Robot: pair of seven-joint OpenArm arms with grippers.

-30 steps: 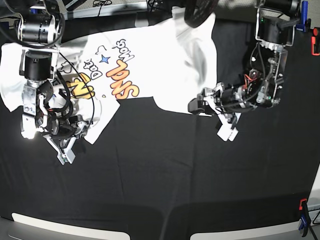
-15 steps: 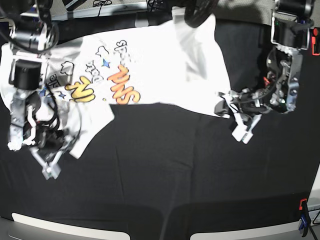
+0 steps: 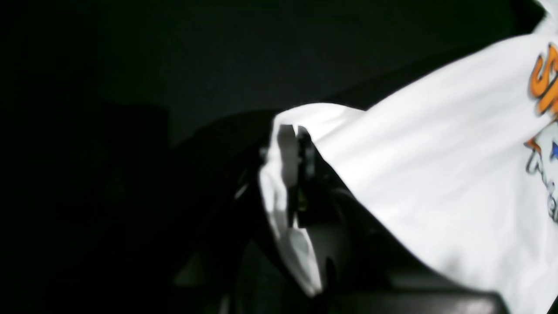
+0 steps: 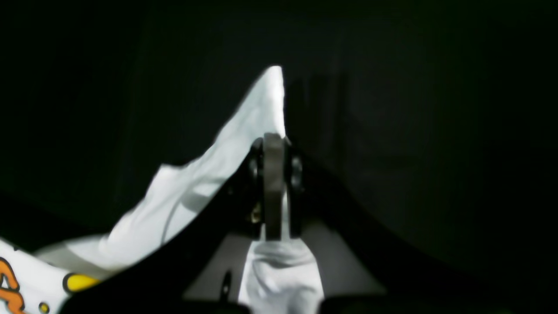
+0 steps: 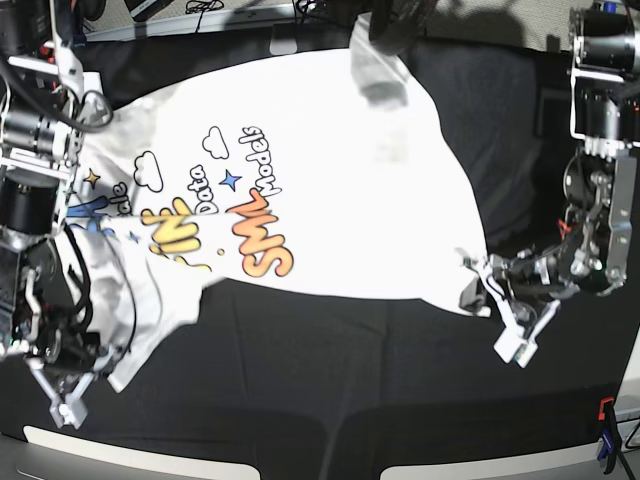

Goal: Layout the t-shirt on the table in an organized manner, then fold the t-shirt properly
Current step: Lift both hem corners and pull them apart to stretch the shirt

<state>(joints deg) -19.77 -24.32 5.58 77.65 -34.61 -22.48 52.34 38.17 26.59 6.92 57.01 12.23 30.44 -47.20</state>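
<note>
My right gripper has the t-shirt's sleeve. It will let that sleeve go on the black cloth (image 5: 183, 427) just short of the table's nearest white strip.
The white t-shirt (image 5: 330, 180) lies print up on the black table (image 5: 330, 390), stretched between both arms, with its hem edge toward the base view's right. My left gripper (image 5: 472, 290), at the base view's right, is shut on the shirt's right hem corner; the left wrist view shows its closed fingers (image 3: 287, 165) pinching white fabric (image 3: 436, 183). My right gripper (image 5: 105, 365), at the base view's left, is shut on the shirt's sleeve; the right wrist view shows it (image 4: 274, 183) clamped on a peak of white fabric (image 4: 209, 183). The shirt's left side is bunched under that arm.
A red clamp (image 5: 605, 408) and a blue clamp (image 5: 603, 448) sit at the table's front right edge. Cables and a dark round object (image 5: 395, 25) lie past the shirt's far end. Black cloth stretches in front of the shirt.
Both grippers have moved outward and toward the table's front, the left still holding a hem corner and the right a sleeve. The shirt has been pulled wider and flatter, and more of the print shows.
</note>
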